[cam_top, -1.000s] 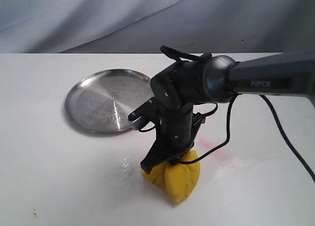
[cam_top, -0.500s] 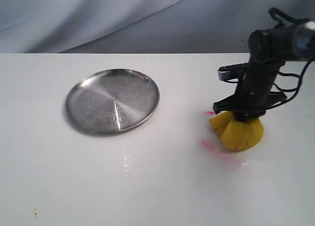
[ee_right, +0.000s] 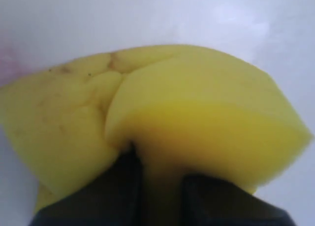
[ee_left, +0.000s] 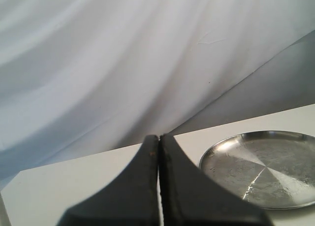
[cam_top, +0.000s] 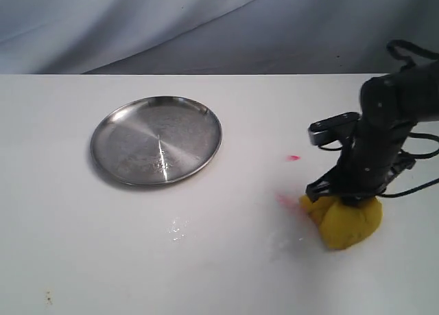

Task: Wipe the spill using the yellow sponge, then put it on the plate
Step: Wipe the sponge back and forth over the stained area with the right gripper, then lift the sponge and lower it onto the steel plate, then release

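Observation:
My right gripper is going to the steel plate's side [cam_top: 134, 138] farthest from the pink streaks. It will let go of the yellow sponge there.
The yellow sponge [cam_top: 345, 224] is squeezed and pressed onto the white table at the right, with my right gripper [cam_top: 343, 197] shut on it from above. In the right wrist view the sponge [ee_right: 197, 98] bulges around the dark fingers [ee_right: 129, 169] of the right gripper [ee_right: 165, 169]. Faint pink streaks [cam_top: 285, 200] of the spill lie just left of the sponge, and a pale bubbly wet smear [cam_top: 178, 227] sits further left. The steel plate [cam_top: 130, 147] is bare at the left. My left gripper [ee_left: 158, 137] is shut on nothing, with the plate [ee_left: 231, 162] beside it.
A tiny red fleck [cam_top: 293, 157] lies between plate and sponge. A faint wet patch [cam_top: 281, 243] shows in front of the pink streaks. The right arm's black cable [cam_top: 418, 186] loops near the table's right edge. A grey cloth backdrop [cam_top: 206, 20] hangs behind the table.
The right gripper carried the sponge from the middle front across to the right side, then dragged it nearer the front edge. The pink streaks and wet smear are uncovered.

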Tool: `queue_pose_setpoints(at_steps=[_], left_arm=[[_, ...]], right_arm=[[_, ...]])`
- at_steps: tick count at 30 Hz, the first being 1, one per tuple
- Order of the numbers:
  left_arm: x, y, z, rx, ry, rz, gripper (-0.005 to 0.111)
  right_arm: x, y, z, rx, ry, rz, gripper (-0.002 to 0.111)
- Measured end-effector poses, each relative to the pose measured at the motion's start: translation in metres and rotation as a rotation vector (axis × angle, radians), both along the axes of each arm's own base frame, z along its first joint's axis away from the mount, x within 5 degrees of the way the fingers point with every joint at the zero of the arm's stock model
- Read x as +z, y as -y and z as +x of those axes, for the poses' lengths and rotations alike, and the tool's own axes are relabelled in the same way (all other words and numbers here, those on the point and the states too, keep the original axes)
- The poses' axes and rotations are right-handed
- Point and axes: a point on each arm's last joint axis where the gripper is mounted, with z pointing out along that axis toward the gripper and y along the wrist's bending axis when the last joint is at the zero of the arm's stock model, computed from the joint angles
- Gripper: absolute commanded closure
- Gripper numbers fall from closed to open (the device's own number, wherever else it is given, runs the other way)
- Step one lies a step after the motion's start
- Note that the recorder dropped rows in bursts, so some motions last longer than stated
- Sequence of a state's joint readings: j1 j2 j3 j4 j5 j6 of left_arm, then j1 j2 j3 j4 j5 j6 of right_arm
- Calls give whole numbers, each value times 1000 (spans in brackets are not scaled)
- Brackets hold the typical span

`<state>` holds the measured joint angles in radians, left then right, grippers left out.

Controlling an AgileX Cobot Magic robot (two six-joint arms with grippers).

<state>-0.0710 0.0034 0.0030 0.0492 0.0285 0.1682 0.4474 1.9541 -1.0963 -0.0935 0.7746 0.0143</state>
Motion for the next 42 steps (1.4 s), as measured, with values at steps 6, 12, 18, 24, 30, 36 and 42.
queue_pose_setpoints(at_steps=[6, 12, 18, 24, 30, 36, 42], left_arm=[[0, 0, 0, 0, 0, 0, 107], [0, 0, 0, 0, 0, 0, 107], [0, 0, 0, 0, 0, 0, 107], [0, 0, 0, 0, 0, 0, 107], [0, 0, 0, 0, 0, 0, 107], [0, 0, 0, 0, 0, 0, 107], [0, 0, 0, 0, 0, 0, 107]], right_arm=[[12, -104, -54, 255, -22, 55, 108], [98, -180, -15, 233, 250, 398, 108], [136, -212, 26, 167, 426, 560, 108], [108, -232, 72, 45, 459, 616, 105], [80, -233, 97, -77, 395, 677, 61], [81, -231, 98, -97, 349, 679, 25], [112, -225, 89, -73, 315, 658, 53]])
